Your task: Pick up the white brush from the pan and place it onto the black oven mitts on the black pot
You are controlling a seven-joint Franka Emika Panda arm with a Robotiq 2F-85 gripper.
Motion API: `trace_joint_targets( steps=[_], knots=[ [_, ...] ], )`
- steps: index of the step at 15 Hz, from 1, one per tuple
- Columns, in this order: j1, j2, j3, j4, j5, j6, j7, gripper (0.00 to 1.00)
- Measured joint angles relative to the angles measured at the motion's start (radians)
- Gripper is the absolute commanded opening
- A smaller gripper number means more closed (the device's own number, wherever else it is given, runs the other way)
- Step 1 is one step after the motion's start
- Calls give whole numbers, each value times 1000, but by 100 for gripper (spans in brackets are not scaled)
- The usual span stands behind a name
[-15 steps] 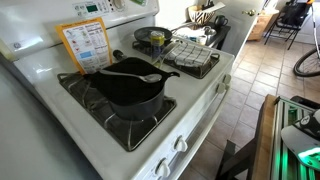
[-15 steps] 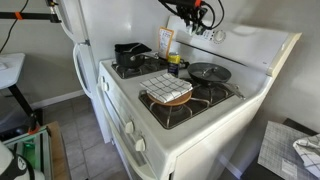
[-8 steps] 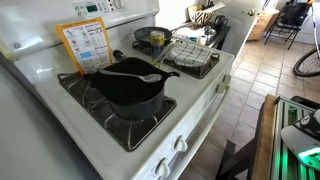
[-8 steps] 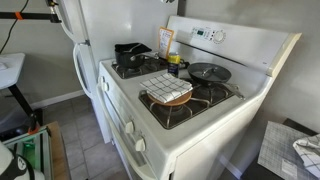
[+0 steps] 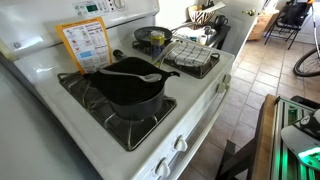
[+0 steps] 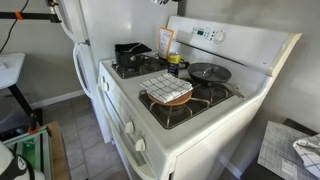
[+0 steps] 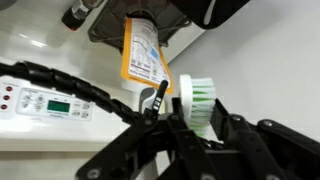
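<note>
My gripper has the white brush high above the stove's control panel. It will put it down on the black oven mitts (image 5: 120, 88) (image 7: 228, 8) beside the pale spoon, on top of the black pot.
In the wrist view my gripper (image 7: 197, 116) is shut on the white brush (image 7: 199, 96), whose green bristle head stands up between the black fingers, high above the stove's control panel. The gripper is out of one exterior view, and only its tip shows at the top edge of the other. The black pot (image 5: 128, 92) sits on a burner with the black oven mitts (image 5: 118, 72) draped over it; it also shows small in the other exterior view (image 6: 130, 50). The pan (image 6: 208, 72) sits on another burner and shows in the other exterior view too (image 5: 150, 36). No brush lies in it.
A pale spoon-like utensil (image 5: 137, 76) lies on the mitts. A grey checked cloth (image 5: 190, 56) covers a bowl on a burner (image 6: 165, 88). An orange laminated card (image 5: 85, 45) leans on the control panel (image 7: 45, 103). A yellow can (image 6: 175, 62) stands mid-stove.
The gripper, visible at the top of an exterior view a second ago, has risen almost out of that view. Nothing on the stove has moved.
</note>
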Motion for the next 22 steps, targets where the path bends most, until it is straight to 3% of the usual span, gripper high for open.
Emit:
trace_joint_targets(
  steps=[7,10,11,14,15,22],
  knots=[
    [114,-58,53,-5,-199,-178,-51,8],
    [146,-70,94,-46,-325,-142,3,8],
    [153,-68,107,-65,-363,-110,37,32],
    [162,-58,122,-101,-431,-40,114,32],
    [161,-58,121,-102,-434,-39,114,8],
    [203,-47,133,-129,-424,9,107,8]
  ],
)
